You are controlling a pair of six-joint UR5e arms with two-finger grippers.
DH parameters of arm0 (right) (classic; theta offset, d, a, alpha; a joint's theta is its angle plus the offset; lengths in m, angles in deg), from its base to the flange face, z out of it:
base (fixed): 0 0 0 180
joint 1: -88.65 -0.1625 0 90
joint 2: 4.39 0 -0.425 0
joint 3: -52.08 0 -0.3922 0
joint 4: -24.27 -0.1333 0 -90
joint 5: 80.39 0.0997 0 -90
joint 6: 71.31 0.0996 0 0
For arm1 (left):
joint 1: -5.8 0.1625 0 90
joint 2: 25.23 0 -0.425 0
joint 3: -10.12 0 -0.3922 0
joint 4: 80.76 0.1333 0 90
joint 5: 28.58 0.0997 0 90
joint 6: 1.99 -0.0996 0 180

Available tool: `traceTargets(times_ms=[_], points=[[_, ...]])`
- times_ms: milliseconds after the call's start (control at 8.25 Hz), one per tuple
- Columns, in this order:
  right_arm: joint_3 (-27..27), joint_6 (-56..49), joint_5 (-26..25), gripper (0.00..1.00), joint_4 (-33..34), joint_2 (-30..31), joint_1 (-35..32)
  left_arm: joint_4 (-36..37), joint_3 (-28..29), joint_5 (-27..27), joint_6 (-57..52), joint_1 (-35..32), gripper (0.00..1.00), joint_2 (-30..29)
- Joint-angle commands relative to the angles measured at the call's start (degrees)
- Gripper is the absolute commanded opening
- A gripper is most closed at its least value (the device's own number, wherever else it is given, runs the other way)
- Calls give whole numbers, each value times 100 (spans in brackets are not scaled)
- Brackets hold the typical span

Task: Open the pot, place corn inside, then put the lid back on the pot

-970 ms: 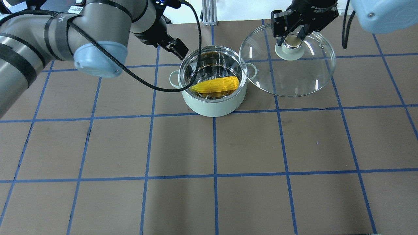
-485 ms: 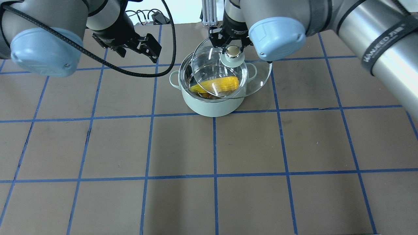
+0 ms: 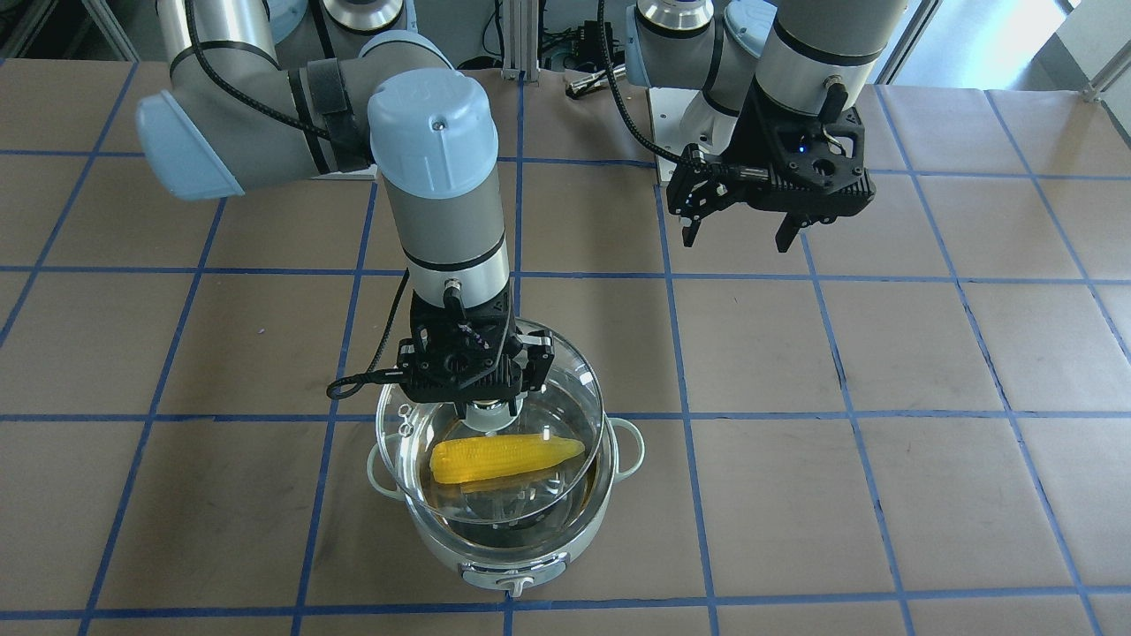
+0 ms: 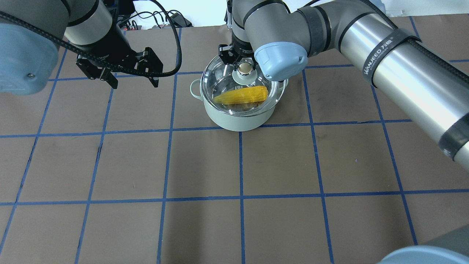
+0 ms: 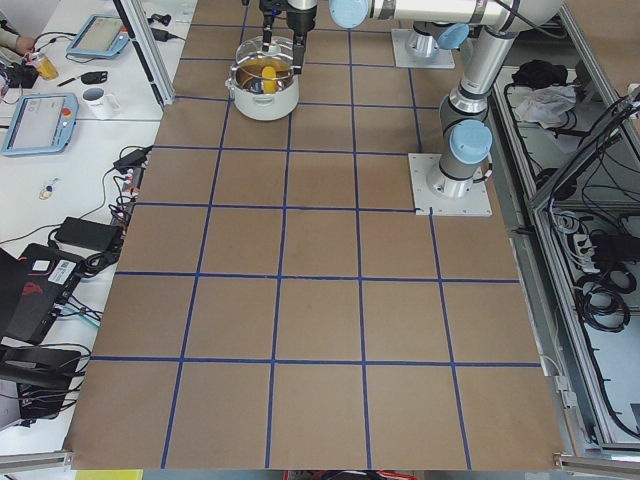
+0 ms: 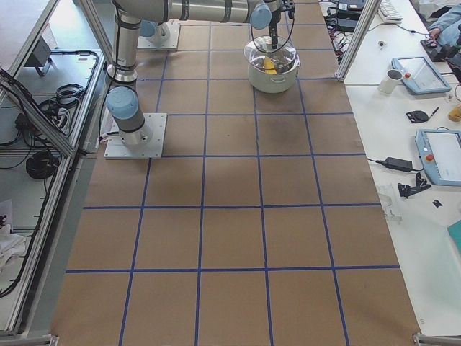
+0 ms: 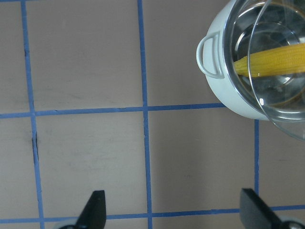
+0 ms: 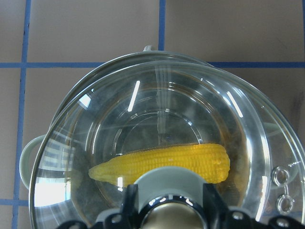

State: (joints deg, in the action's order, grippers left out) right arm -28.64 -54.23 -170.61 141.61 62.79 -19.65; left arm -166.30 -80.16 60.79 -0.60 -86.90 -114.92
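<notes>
I need to use my right gripper to release the glass lid, now held over the pot's opening, squarely on the mint-grey pot's rim (image 3: 506, 459) (image 8: 158, 163), so that it covers the yellow corn.
The mint-grey pot (image 4: 238, 119) stands on the table at the back middle, with the yellow corn (image 4: 243, 95) lying inside it. My right gripper (image 4: 244, 68) is shut on the knob of the glass lid (image 4: 220, 79). It holds the lid over the pot's opening, slightly off-centre; I cannot tell if the lid touches the rim. The front view shows the right gripper (image 3: 489, 408), lid (image 3: 574, 389), corn (image 3: 508, 458) and pot (image 3: 629, 446). The right wrist view shows the corn (image 8: 167, 160) through the lid (image 8: 157, 95). My left gripper (image 4: 132, 79) is open and empty, left of the pot.
Brown table cover with a blue tape grid (image 4: 240, 165). The left wrist view shows the pot (image 7: 228, 95) at its upper right and bare table below. Operators' benches with tablets (image 6: 436, 155) and a mug (image 6: 390, 81) lie beyond the table's far edge.
My right gripper has carried the lid leftward from beside the pot to over its opening. My left gripper has moved left, away from the pot.
</notes>
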Motion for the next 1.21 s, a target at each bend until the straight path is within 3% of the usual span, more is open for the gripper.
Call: traceTargets(times_ms=[0, 364, 970, 1091], points=[[4, -46, 4, 15, 157, -144, -7, -95, -77, 396, 212, 68, 100, 58], [56, -90, 13, 15, 298, -293, -7, -95, -130, 801, 238, 121, 100, -13], [127, -29, 22, 15, 456, -434, -24, 2, -121, 127, 142, 251, 100, -66], [136, 6, 22, 15, 448, -434, -24, 11, -139, -214, 133, 426, 100, -109]])
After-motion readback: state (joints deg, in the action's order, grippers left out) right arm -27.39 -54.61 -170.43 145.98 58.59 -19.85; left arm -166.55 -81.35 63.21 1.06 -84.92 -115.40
